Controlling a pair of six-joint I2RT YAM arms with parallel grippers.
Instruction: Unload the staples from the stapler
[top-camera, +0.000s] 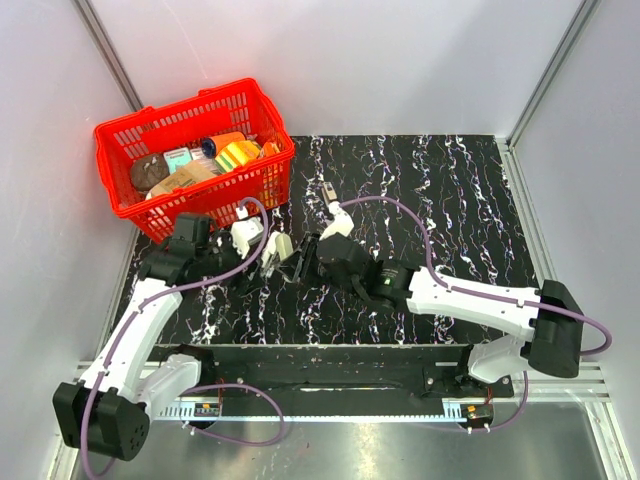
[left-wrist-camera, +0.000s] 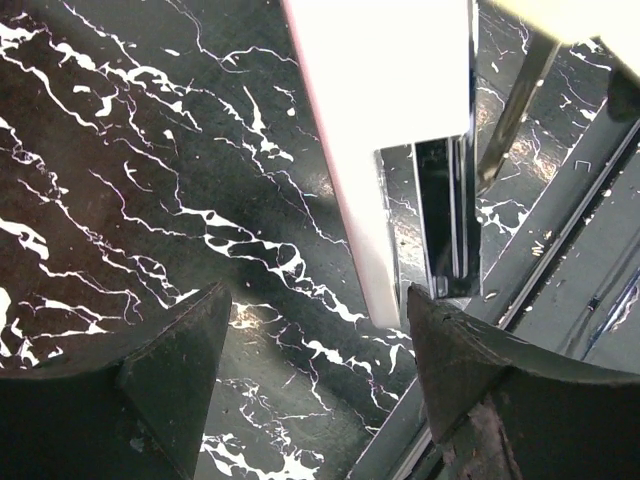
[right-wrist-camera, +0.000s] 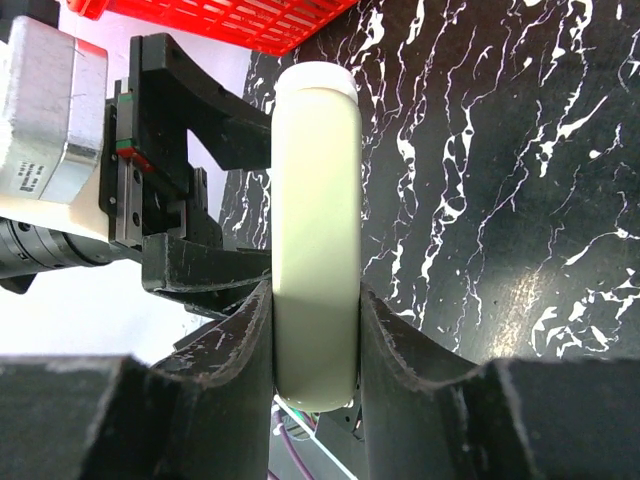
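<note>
Next, I set the stapler down with my right gripper between the red basket and the black table's front edge (top-camera: 268, 290).
The stapler (top-camera: 284, 247) is held open in my right gripper above the black marble table; its black part (top-camera: 300, 262) is beside the cream top. My right gripper (top-camera: 306, 256) is shut on the cream top piece (right-wrist-camera: 317, 200), and its fingers (right-wrist-camera: 240, 340) press both sides. In the left wrist view the cream top (left-wrist-camera: 390, 150) and the shiny metal staple channel (left-wrist-camera: 445, 220) reach down to just beyond my left gripper (left-wrist-camera: 320, 300), which is open and holds nothing. The left gripper (top-camera: 262, 254) also shows in the right wrist view (right-wrist-camera: 175, 200), beside the stapler.
A red basket (top-camera: 130, 140) with several items stands at the back left, close behind the left gripper. A small grey-and-black item (top-camera: 327, 190) lies on the table behind the right gripper. Tiny loose staples (left-wrist-camera: 582, 164) lie on the table right of the stapler.
</note>
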